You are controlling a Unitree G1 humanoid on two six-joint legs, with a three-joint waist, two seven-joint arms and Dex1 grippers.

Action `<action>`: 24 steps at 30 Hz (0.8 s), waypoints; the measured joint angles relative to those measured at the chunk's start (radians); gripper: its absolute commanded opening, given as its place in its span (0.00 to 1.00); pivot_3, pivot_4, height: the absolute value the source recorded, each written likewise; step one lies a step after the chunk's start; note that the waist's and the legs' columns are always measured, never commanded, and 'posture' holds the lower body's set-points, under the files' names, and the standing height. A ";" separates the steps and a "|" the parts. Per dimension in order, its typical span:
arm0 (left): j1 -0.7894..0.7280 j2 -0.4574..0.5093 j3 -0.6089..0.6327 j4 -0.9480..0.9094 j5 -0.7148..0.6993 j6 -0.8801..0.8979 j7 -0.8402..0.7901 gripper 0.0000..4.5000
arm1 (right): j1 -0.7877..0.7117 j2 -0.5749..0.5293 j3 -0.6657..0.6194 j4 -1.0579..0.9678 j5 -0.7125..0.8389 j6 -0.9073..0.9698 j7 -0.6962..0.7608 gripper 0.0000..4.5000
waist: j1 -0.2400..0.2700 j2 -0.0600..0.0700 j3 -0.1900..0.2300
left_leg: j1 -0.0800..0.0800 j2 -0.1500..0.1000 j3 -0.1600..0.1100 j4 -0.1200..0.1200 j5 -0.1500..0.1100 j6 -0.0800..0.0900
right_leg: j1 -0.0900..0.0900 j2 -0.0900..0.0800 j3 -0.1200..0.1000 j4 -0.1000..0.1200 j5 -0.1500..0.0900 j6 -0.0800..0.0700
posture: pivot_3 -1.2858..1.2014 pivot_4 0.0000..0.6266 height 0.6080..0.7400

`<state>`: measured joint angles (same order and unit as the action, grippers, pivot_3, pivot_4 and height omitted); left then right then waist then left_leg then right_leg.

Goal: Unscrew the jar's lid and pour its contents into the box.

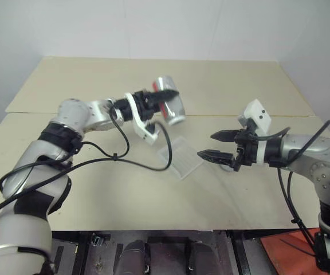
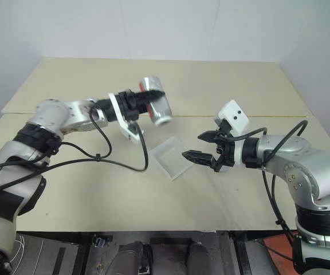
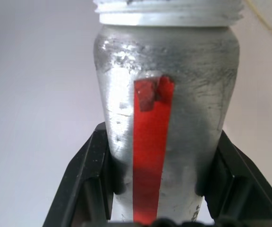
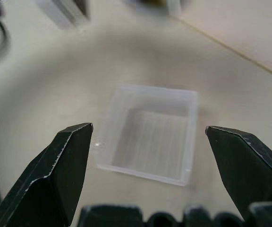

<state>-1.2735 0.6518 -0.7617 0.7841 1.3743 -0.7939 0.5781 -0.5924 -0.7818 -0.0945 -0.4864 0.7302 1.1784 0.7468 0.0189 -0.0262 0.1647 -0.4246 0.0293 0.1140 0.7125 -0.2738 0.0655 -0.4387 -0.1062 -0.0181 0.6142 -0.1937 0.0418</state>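
Note:
Next, my left gripper puts the jar down on the table [image 1: 137, 153] next to the box, on the box's side away from my right gripper. The jar is now held up in the air, tipped to pour into the box.
My left gripper [image 1: 156, 97] is shut on the jar [image 1: 169, 104], a silvery jar with a red strip, held tilted in the air behind the box [image 1: 180, 154]. In the left wrist view the jar [image 3: 164, 104] shows a bare threaded neck with no lid on it. My right gripper [image 1: 205, 144] stands open just right of the box, empty, pointing at it. A small grey piece [image 1: 227, 163] shows under its lower finger; I cannot tell whether it is the lid. The box [image 4: 150, 137] looks empty in the right wrist view. The contents are hidden.
The box lies near the middle of a pale wooden table [image 1: 125, 195], close to a seam [image 1: 228, 116] between two boards. Black cables [image 1: 119, 157] from my left arm loop over the table left of the box. A red thing [image 1: 285, 249] lies below the table's front right corner.

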 measured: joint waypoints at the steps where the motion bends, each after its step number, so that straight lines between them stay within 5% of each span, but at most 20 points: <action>1: -0.014 -0.017 -0.054 0.026 0.063 0.026 0.064 0.46 | -0.013 -0.008 0.004 0.004 0.003 0.005 0.006 0.99 | 0.000 0.000 0.000 | -0.001 0.000 0.001 0.000 0.000 0.000 | -0.001 0.000 0.000 0.000 0.000 0.000 | 0.52 0.24 1.00; 5: -0.045 -0.092 -0.169 0.072 0.178 0.125 0.181 0.46 | -0.053 -0.023 0.003 0.017 0.031 0.013 0.011 0.99 | 0.002 0.000 0.000 | -0.006 0.000 0.002 0.001 0.004 -0.006 | -0.004 0.000 -0.003 0.000 0.000 0.000 | 0.52 0.24 1.00; 17: -0.055 -0.101 -0.178 0.055 0.132 0.161 0.147 0.46 | -0.034 -0.037 -0.049 -0.012 0.116 0.025 -0.022 0.99 | -0.005 0.000 0.000 | -0.006 0.001 0.001 0.002 0.004 -0.006 | -0.004 -0.001 -0.003 0.000 0.000 0.001 | 0.52 0.24 1.00; 21: -0.036 -0.079 -0.119 0.068 0.000 0.091 0.078 0.46 | -0.021 -0.037 -0.049 -0.014 0.118 0.025 -0.032 0.99 | -0.006 0.000 0.000 | -0.006 0.002 0.000 0.002 0.004 -0.006 | -0.004 -0.002 -0.003 0.001 0.000 0.001 | 0.52 0.24 1.00; 24: 0.043 -0.071 0.012 0.122 -0.254 -0.017 -0.090 0.46 | -0.015 -0.037 -0.051 -0.015 0.118 0.024 -0.039 0.99 | -0.008 0.000 0.000 | -0.005 0.002 0.000 0.003 0.004 -0.006 | -0.005 -0.003 -0.003 0.001 0.000 0.001 | 0.52 0.24 1.00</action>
<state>-1.2305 0.5810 -0.7501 0.9062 1.1203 -0.8108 0.4885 -0.6071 -0.8189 -0.1454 -0.5015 0.8484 1.2022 0.7081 0.0109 -0.0263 0.1648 -0.4296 0.0317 0.1135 0.7150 -0.2699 0.0592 -0.4432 -0.1089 -0.0211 0.6156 -0.1940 0.0425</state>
